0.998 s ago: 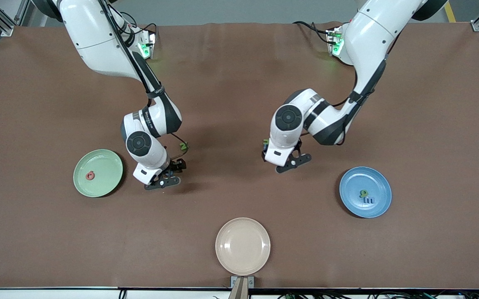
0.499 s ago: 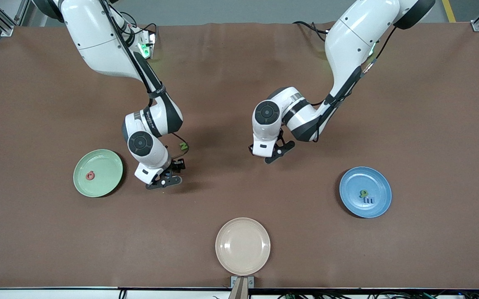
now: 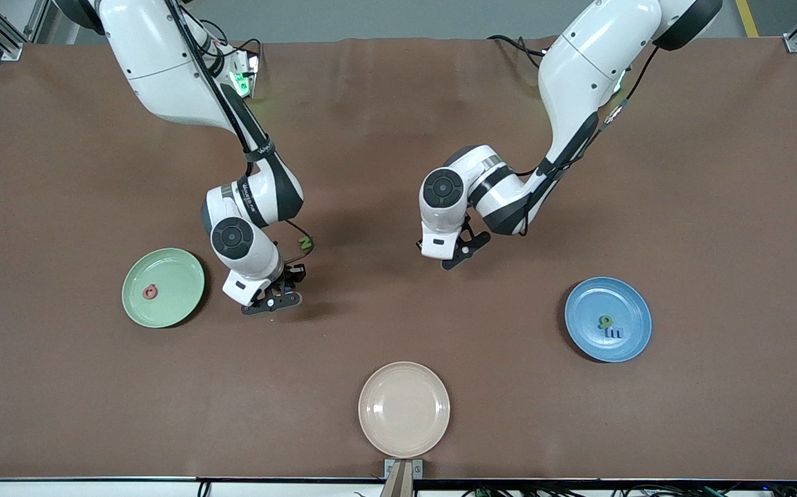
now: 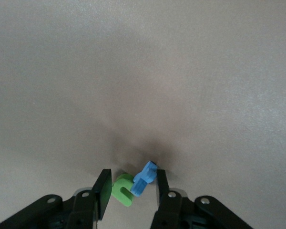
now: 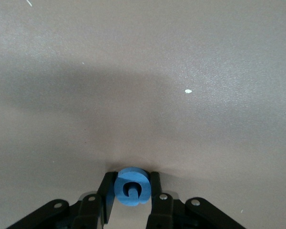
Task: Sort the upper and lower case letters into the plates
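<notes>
The blue G, now held over the bare table, will be let go by my right gripper in the pale green plate (image 3: 161, 298), close beside the red letter.
My right gripper (image 3: 273, 298) is shut on a blue G (image 5: 130, 192), held low over the table beside the pale green plate (image 3: 177, 266). A red letter (image 3: 149, 292) lies in that plate. My left gripper (image 3: 445, 254) is down at the table's middle. In the left wrist view its jaws (image 4: 132, 180) close on a green letter (image 4: 123, 190) and a blue letter (image 4: 144, 179), each touching one finger. A green N (image 3: 306, 243) lies on the table by the right arm. The blue plate (image 3: 630, 304) holds a green letter (image 3: 604, 321) and a blue m (image 3: 614, 333).
A beige plate (image 3: 404, 408) sits at the table's edge nearest the front camera, between the two other plates. The brown table mat (image 3: 398, 138) runs under everything.
My left arm has swung toward the right arm's end of the table and settled over the green and blue letters. My right gripper has barely shifted with the blue G.
</notes>
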Robot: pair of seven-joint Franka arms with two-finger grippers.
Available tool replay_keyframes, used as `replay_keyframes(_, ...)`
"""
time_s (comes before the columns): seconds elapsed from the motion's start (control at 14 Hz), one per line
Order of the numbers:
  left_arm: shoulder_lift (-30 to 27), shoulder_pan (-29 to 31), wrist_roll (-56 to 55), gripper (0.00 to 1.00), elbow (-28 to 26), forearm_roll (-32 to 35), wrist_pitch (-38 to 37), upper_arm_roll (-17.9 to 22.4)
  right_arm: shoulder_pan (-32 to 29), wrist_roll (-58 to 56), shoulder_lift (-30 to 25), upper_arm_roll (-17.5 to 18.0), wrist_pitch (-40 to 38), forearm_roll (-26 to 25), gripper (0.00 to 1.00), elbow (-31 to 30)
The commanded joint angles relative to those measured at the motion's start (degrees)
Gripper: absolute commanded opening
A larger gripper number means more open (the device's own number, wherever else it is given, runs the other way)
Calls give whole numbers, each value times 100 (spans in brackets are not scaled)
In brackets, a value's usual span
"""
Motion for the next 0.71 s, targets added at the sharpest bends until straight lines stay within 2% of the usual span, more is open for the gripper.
replay_keyframes(0.0, 29, 22, -83, 16, 65, 30, 40, 8, -127, -219, -425, -34, -626, 61, 20, 5)
replay_keyframes(0.14, 55, 40, -30, 0, 109, 74, 40, 26, -582, -893, -857, -43, -1303, 43, 20, 31)
replay_keyframes(0.29, 47, 40, 40, 0, 258, 109, 40, 69, -1092, -1544, -1052, -52, -1464, -1, 20, -21)
replay_keyframes(0.5, -41, 74, -30, 0, 697, 618, -65, 193, -1901, -2389, -1000, -52, -1316, -18, 20, -48)
replay_keyframes(0.64, -251, 328, 136, 0, 996, 663, -476, 201, -2183, -2479, -947, -52, -1193, -237, 20, -39)
